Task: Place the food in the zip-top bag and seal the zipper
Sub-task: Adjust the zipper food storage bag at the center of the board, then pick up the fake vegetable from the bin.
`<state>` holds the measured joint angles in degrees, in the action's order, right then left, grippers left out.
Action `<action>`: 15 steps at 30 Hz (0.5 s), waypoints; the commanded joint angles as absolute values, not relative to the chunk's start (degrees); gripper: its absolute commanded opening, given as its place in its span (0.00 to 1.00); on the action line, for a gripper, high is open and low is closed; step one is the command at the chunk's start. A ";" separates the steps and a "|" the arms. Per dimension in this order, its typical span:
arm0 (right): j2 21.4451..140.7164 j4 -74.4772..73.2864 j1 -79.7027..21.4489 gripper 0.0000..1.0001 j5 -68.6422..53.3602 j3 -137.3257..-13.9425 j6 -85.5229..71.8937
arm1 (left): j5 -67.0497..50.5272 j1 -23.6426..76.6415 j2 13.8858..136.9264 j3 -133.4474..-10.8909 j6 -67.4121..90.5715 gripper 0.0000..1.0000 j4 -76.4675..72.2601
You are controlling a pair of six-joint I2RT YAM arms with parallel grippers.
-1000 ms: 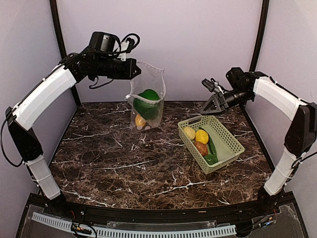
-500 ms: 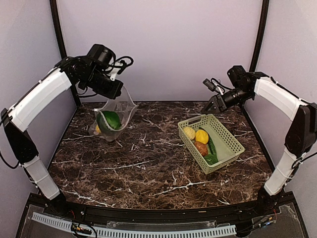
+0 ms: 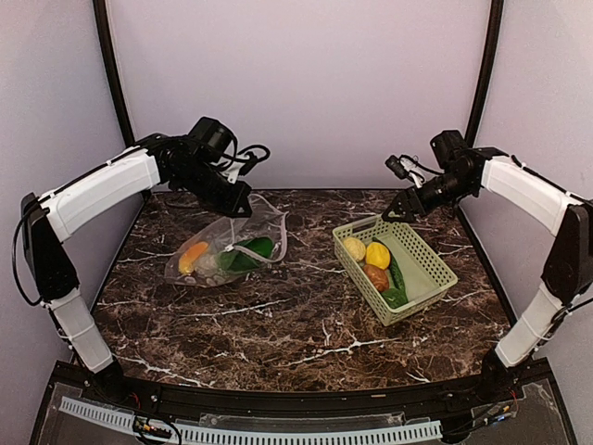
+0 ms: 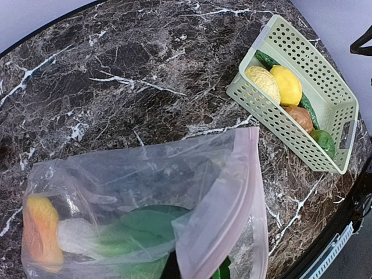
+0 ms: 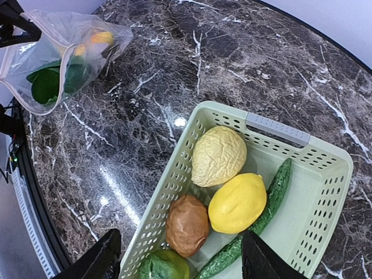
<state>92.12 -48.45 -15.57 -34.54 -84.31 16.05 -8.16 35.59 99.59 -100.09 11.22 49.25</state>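
Observation:
The cucumber's far end [image 3: 390, 251] [image 5: 279, 184] is beside the yellow lemon in the basket. My right gripper goes there next and closes on it.
The zip-top bag [image 3: 227, 250] lies slumped on the table at the left, holding an orange piece [image 3: 193, 257] and green bok choy [image 3: 250, 250]. My left gripper [image 3: 239, 206] is shut on the bag's mouth edge at its far right corner. In the left wrist view the pinkish zipper [image 4: 229, 192] runs along the open mouth, and the bag covers my fingers. My right gripper [image 5: 180, 264] is open and empty above the basket's far left end. In the basket lie a pale lemon [image 5: 218, 156], a yellow lemon [image 5: 237, 202], a brown potato [image 5: 187, 225] and a green pepper [image 5: 164, 266].
The light-green lattice basket [image 3: 431, 269] stands at the right of the marble table, with a long dark-green cucumber [image 5: 270, 197] inside along its wall. Black frame posts and lilac walls close in the back and sides.
My left arm has brought the hanging bag down, and it now lies on the table with the food spread inside. My right gripper has moved down and sideways and closed partway.

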 commanded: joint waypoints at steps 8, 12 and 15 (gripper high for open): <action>93.08 -49.00 -15.21 0.58 -23.75 -81.31 19.48 | -13.06 37.74 91.37 -89.98 17.65 0.01 39.43; 95.59 -49.82 -15.16 0.56 -19.62 -81.79 16.76 | -13.02 38.15 90.56 -88.23 17.96 0.01 37.95; 98.29 -50.92 -15.15 0.54 -16.33 -83.85 14.43 | -13.07 38.37 90.52 -87.80 17.97 0.01 37.50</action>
<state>94.76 -48.95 -15.46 -22.28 -82.08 17.45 -12.01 37.91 93.12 -88.97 17.19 39.97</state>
